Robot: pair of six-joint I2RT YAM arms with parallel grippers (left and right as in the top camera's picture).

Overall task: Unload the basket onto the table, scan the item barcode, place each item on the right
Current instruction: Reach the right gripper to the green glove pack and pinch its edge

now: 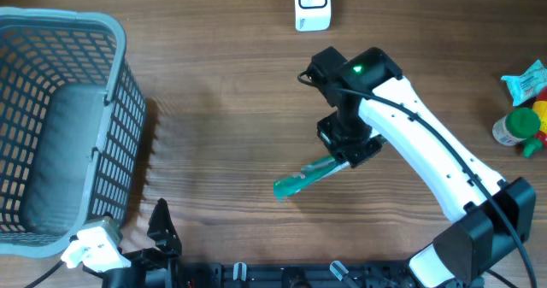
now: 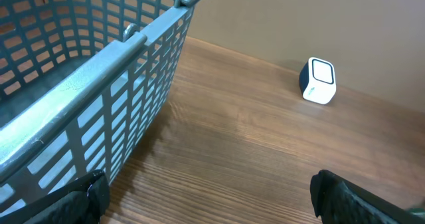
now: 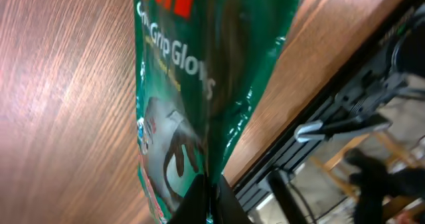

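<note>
My right gripper has the green glove packet to put down. It will leave the packet flat on the table (image 1: 349,115) just in front of the white barcode scanner. The packet now hangs over the table's middle.
A green packet of grip gloves (image 1: 308,178) hangs over the middle of the table, pinched at one end by my right gripper (image 1: 345,154), which is shut on it. In the right wrist view the glove packet (image 3: 199,98) runs down the middle of the frame, with table on both sides, and my right gripper (image 3: 211,201) clamps its edge. The white barcode scanner (image 1: 313,3) stands at the far edge of the table, and shows as a small white box (image 2: 318,82) in the left wrist view. My left gripper (image 2: 206,197) stays open beside the basket, with nothing between its fingers (image 2: 83,196).
A grey mesh basket (image 1: 60,126) takes up the left side, with its wall (image 2: 99,98) close to my left gripper. Several grocery items (image 1: 526,108) lie at the right edge. The table's front edge with a metal rail (image 3: 332,111) runs in front of the packet.
</note>
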